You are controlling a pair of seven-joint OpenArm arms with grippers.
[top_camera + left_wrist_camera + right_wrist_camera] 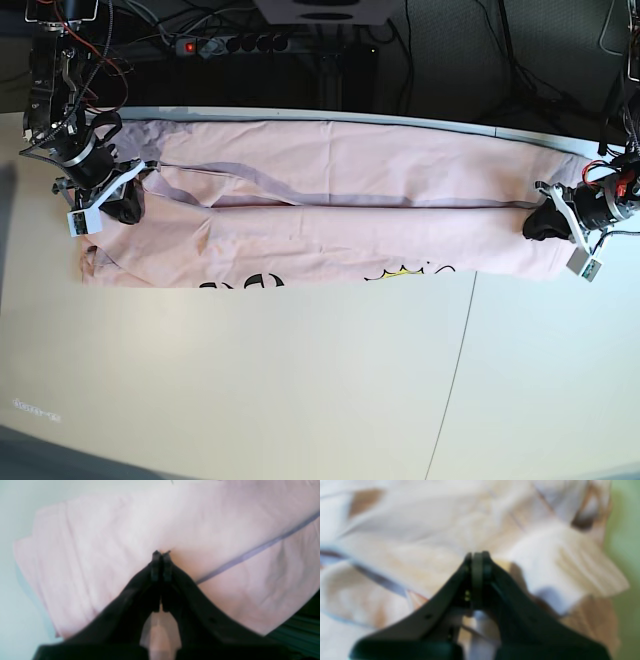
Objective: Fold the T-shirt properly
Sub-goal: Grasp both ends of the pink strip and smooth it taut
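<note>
My left gripper will open, as it pinches a pucker inside the T-shirt's end, then back off and grip the T-shirt's loose end edge (54, 625) before pulling the piece of the T-shirt along.
The pale pink T-shirt (350, 200) lies stretched in a long band across the far half of the table, folded lengthwise. Black lettering and a yellow-black graphic (415, 271) peek out along its near edge. At the band's right end my left gripper (537, 224) rests on the cloth. In the left wrist view its jaws (161, 553) are shut, with no cloth between them, over a smooth part of the T-shirt (100, 542). My right gripper (125, 207) sits at the band's left end. Its jaws (477, 553) are shut too, tips pressed into bunched folds of the T-shirt (407, 530).
The pale table (300, 380) stretches toward the camera, with a thin seam line (455, 380) running across it. Behind its far edge sit a power strip (225, 43) and dark cables. Both arm bases stand at the far corners.
</note>
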